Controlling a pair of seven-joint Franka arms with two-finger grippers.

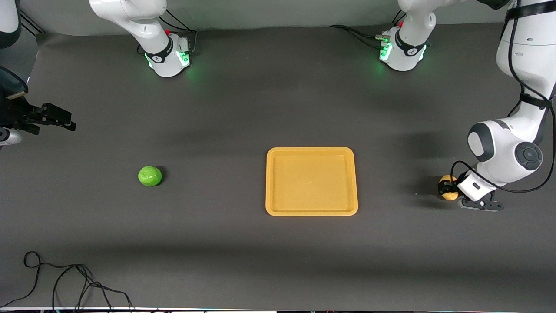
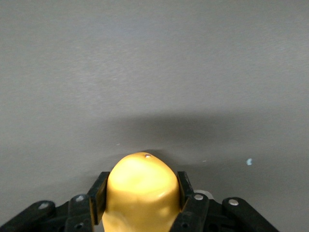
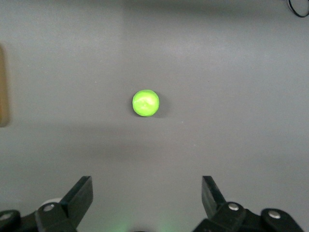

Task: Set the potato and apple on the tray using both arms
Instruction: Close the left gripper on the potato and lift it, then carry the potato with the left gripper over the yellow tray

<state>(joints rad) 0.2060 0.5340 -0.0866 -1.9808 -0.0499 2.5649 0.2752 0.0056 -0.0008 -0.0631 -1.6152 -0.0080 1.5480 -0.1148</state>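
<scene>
Next, I let go of the potato with my left gripper on the tray, just inside the edge (image 1: 333,182) nearest this arm.
The yellow-tan potato (image 1: 450,192) sits low at the table near the left arm's end, between the fingers of my left gripper (image 1: 446,188). In the left wrist view the potato (image 2: 142,193) fills the gap and both pads touch it, so the left gripper (image 2: 141,187) is shut on it. The green apple (image 1: 150,176) lies on the mat toward the right arm's end. My right gripper (image 1: 65,121) hangs open and empty in the air, away from the apple (image 3: 146,103); its fingers (image 3: 82,193) stand wide apart. The mustard-yellow tray (image 1: 311,150) lies mid-table with nothing on it.
A black cable (image 1: 65,282) loops on the mat near the front edge at the right arm's end. The two arm bases (image 1: 169,56) with green lights stand along the back. The tray's edge shows in the right wrist view (image 3: 2,87).
</scene>
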